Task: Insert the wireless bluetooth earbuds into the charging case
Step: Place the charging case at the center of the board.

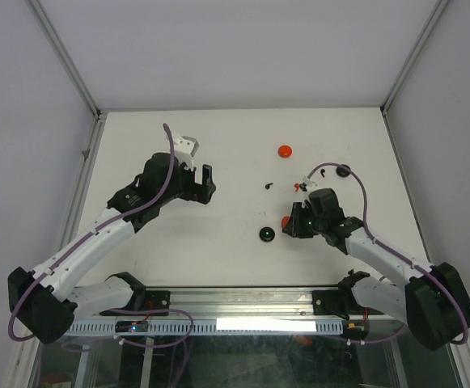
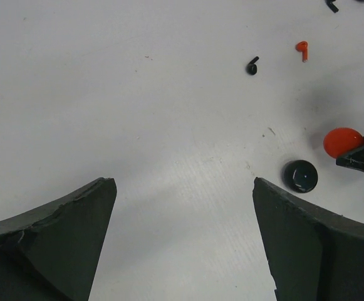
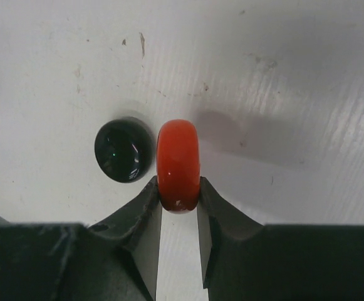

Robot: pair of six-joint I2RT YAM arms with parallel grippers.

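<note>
My right gripper will push the near black disc aside and set the round red disc, now held on edge just above the table, down at the near black disc's spot [image 1: 264,239] [image 3: 120,157].
My right gripper [image 3: 179,194] is shut on a round red disc [image 3: 178,164], held on edge just above the table, next to a round black disc [image 3: 124,149]. From the top view, the right gripper [image 1: 291,223] is right of centre with the red disc [image 1: 286,221] and the black disc [image 1: 266,234] to its left. Tiny earbuds lie loose: a black one [image 1: 268,186] and a red one [image 1: 298,187]. In the left wrist view a black earbud [image 2: 252,65] and a red earbud [image 2: 302,49] show. My left gripper [image 2: 185,188] is open and empty over bare table [image 1: 205,183].
A second red disc [image 1: 285,151] lies farther back and another black disc [image 1: 344,170] at the back right, with a black earbud [image 1: 322,172] beside it. The held red disc [image 2: 343,141] and black disc [image 2: 301,175] show in the left wrist view. White walls enclose the table.
</note>
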